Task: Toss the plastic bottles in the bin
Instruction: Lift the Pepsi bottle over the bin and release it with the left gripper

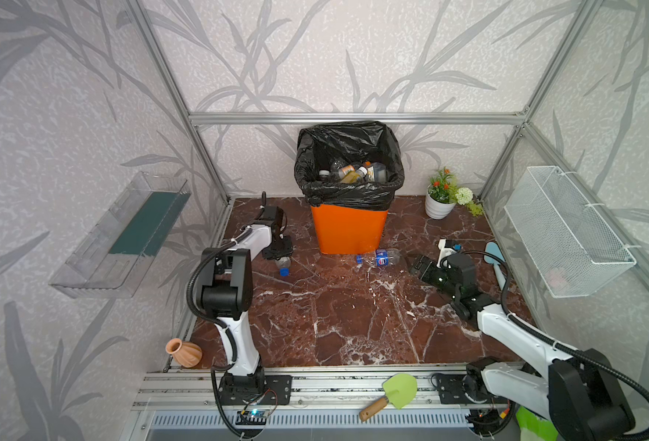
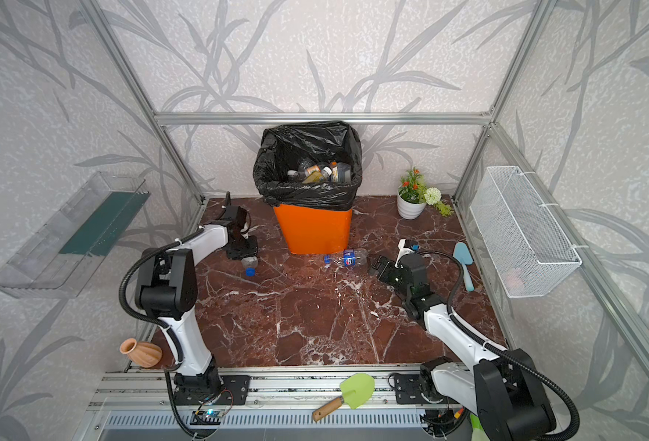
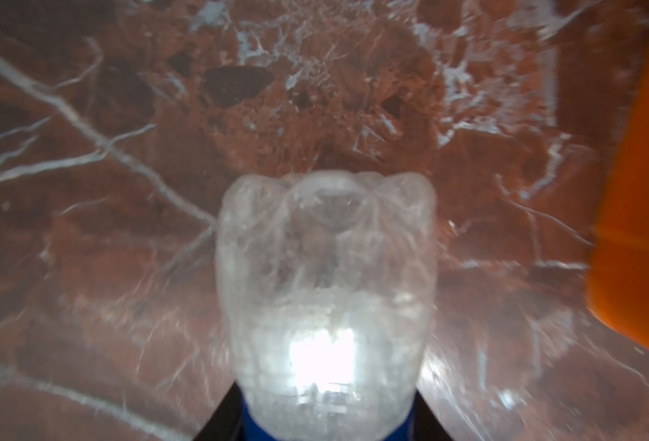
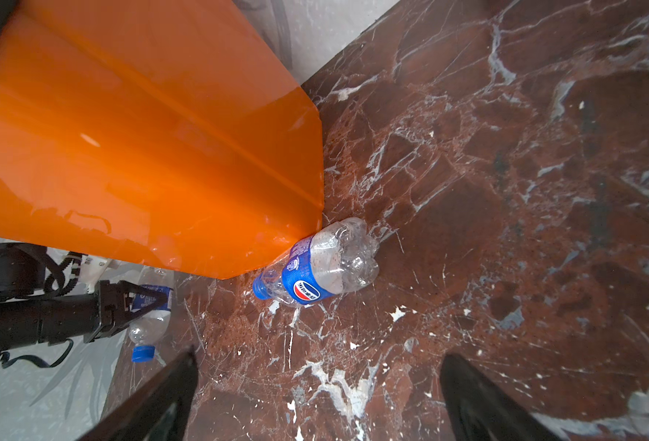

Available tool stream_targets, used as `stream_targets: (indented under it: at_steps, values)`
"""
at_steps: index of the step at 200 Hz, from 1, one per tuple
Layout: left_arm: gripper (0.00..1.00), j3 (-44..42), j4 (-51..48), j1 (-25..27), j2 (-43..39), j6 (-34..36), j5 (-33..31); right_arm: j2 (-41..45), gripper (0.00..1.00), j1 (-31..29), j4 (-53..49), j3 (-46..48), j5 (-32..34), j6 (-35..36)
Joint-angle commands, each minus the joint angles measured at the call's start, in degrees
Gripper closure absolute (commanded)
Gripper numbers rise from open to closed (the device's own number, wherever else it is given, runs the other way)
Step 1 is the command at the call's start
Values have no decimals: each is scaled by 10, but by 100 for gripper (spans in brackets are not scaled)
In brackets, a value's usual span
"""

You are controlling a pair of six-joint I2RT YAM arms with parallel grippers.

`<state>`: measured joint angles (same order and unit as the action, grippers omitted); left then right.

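Observation:
Next, my left gripper leaves the clear plastic bottle inside the black bag (image 1: 322,158), along the side nearest the clear tray.
My left gripper (image 1: 279,255) is shut on a clear plastic bottle (image 1: 283,264) with a blue cap, left of the bin and low over the marble floor. The left wrist view shows that bottle's base (image 3: 326,275) sticking out between the dark jaws. A second bottle (image 1: 382,257) with a blue label lies on its side against the front right corner of the orange bin (image 1: 347,229). My right gripper (image 1: 415,263) is just to that bottle's right. It is open (image 4: 318,357) and holds nothing, with the bottle (image 4: 323,267) ahead of its fingers. Several bottles (image 1: 353,172) lie inside the black bag.
A white flower pot (image 1: 439,204) stands at the back right. A blue trowel (image 1: 496,263) lies by the right wall under a wire basket (image 1: 567,233). A clear tray (image 1: 120,236) hangs on the left wall. A terracotta vase (image 1: 183,353) and a green shovel (image 1: 399,389) sit at the front.

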<state>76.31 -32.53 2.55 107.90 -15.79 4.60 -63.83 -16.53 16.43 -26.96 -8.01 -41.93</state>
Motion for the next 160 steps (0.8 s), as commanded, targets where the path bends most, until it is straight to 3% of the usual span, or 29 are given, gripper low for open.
stream_targets:
  at_steps: [1,70,106,133,147,160]
  values:
    - [67,-29,52,-2,-93,-38,29,22,1,2,-4,-8,6,9]
    - [66,-110,166,0,-444,-96,31,47,1,2,-13,-2,17,8]
    - [64,-129,296,3,-590,-100,25,44,1,2,-6,-4,17,6]
    - [66,-91,374,16,-588,-112,31,42,1,2,-3,-6,11,4]
    - [68,-29,372,41,-530,-99,44,42,1,2,-3,-6,6,3]
    - [68,57,329,95,-448,-51,38,41,1,2,2,-4,-1,-1]
